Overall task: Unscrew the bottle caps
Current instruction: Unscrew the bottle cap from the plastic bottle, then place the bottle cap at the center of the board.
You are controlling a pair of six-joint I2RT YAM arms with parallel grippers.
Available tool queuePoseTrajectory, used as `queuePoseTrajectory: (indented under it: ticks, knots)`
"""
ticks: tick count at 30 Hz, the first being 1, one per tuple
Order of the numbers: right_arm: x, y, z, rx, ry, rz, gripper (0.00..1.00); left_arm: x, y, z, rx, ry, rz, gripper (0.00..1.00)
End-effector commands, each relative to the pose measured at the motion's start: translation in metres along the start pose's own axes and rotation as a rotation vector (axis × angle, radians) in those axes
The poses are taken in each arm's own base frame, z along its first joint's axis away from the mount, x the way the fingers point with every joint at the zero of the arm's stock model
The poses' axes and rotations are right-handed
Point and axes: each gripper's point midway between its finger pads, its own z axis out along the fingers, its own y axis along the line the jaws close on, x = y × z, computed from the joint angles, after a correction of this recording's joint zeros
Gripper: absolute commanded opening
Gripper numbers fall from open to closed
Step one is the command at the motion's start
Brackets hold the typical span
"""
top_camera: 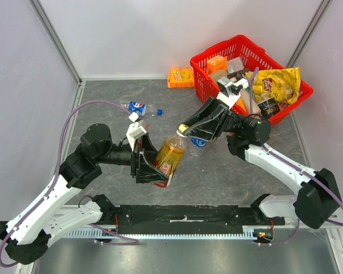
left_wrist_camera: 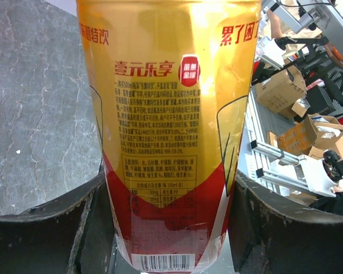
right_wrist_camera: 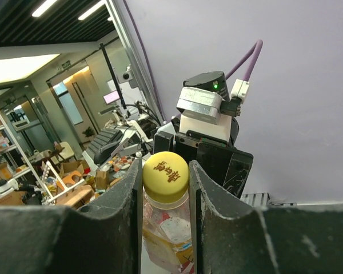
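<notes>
The robot's right gripper will release the yellow cap on the grey table (top_camera: 178, 179) in front of the partly hidden bottle with the blue label.
The amber bottle (top_camera: 167, 157) with a red-white label is held tilted above the table, its yellow cap (top_camera: 183, 130) pointing up and right. My left gripper (top_camera: 152, 165) is shut on its lower body; in the left wrist view the bottle (left_wrist_camera: 166, 114) fills the space between the fingers of the left gripper (left_wrist_camera: 168, 228). My right gripper (top_camera: 187, 131) is shut on the yellow cap (right_wrist_camera: 166, 174), with both pads of the right gripper (right_wrist_camera: 166, 191) against its sides. A clear blue-labelled bottle (top_camera: 138, 107) lies at the back. Another blue-labelled bottle (top_camera: 198, 141) lies partly hidden under the right arm.
A red basket (top_camera: 247, 41) with a yellow crisp bag (top_camera: 277, 83) and boxes stands at the back right, close behind the right arm. An orange box (top_camera: 180, 76) lies by the back wall. Side walls enclose the grey table.
</notes>
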Motion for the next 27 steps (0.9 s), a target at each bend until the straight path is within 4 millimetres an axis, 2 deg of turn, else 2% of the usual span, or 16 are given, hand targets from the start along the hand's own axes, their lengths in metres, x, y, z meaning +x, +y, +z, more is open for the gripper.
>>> queuePoseTrajectory:
  ticks: [1, 13, 18, 24, 27]
  knots:
    - [-0.010, 0.072, -0.006, -0.260, -0.042, -0.378, 0.00, -0.014, -0.027, -0.008, 0.089, -0.058, 0.138, 0.02]
    - [-0.017, 0.096, -0.004, -0.312, -0.043, -0.428, 0.00, -0.006, -0.047, -0.010, 0.226, -0.026, 0.138, 0.02]
    - [-0.019, 0.097, -0.003, -0.312, -0.049, -0.425, 0.00, -0.005, -0.048, -0.011, 0.223, -0.026, 0.142, 0.02]
    - [-0.021, 0.084, -0.004, -0.265, -0.055, -0.400, 0.00, -0.006, -0.037, -0.014, 0.134, -0.058, 0.175, 0.02]
    - [-0.020, 0.068, -0.003, -0.196, -0.041, -0.381, 0.00, -0.013, -0.025, -0.021, 0.009, -0.120, 0.210, 0.02]
